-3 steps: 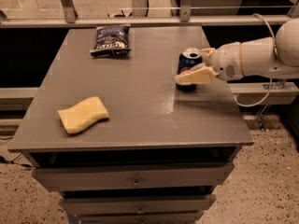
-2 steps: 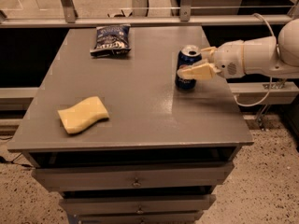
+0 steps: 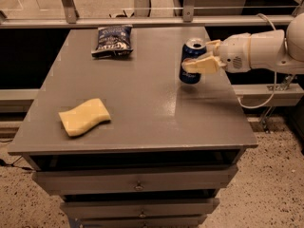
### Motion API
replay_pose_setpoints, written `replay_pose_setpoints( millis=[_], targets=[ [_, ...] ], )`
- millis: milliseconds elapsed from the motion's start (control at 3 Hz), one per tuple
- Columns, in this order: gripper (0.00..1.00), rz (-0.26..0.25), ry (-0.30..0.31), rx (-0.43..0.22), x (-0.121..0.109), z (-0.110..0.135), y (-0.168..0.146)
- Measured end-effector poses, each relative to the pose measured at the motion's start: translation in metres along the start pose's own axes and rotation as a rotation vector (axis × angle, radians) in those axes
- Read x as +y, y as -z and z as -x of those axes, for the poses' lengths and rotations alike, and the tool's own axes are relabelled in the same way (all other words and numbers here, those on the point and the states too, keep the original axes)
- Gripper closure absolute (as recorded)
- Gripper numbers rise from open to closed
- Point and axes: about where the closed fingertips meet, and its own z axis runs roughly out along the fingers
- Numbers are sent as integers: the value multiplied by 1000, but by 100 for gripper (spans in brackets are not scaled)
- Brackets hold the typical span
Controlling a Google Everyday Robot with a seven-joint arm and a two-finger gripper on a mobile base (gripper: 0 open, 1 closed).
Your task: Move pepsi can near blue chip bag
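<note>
Next, I release the pepsi can from my gripper on the grey table [image 3: 144, 52], next to the blue chip bag and near the far rail.
The pepsi can [image 3: 191, 70] is dark blue with a silver top and stands upright at the right side of the grey table [image 3: 142, 108]. My gripper [image 3: 197, 56] reaches in from the right and is shut on the can, one cream finger [image 3: 202, 64] across its front and the other behind its top. The can's base is at or just above the table surface. The blue chip bag [image 3: 113, 41] lies flat at the far left-centre of the table, well apart from the can.
A pale yellow sponge [image 3: 84, 117] lies at the front left of the table. A metal rail [image 3: 142, 20] runs along the far edge. Drawers [image 3: 137, 179] sit under the tabletop. A cable [image 3: 266, 99] hangs off the right side.
The gripper has closed around the can, and the can has shifted slightly up and away from the front. The bag and sponge have not moved.
</note>
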Motion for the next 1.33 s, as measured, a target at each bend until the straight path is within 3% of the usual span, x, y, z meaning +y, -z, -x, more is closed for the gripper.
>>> replay_pose_setpoints(
  millis=[333, 667, 1000, 1333],
  targets=[
    [100, 0, 0, 0, 0, 0, 0],
    [100, -42, 21, -51, -9, 19, -13],
    [100, -115, 59, -113, -39, 53, -40],
    [100, -161, 105, -136, -75, 87, -74]
  ],
)
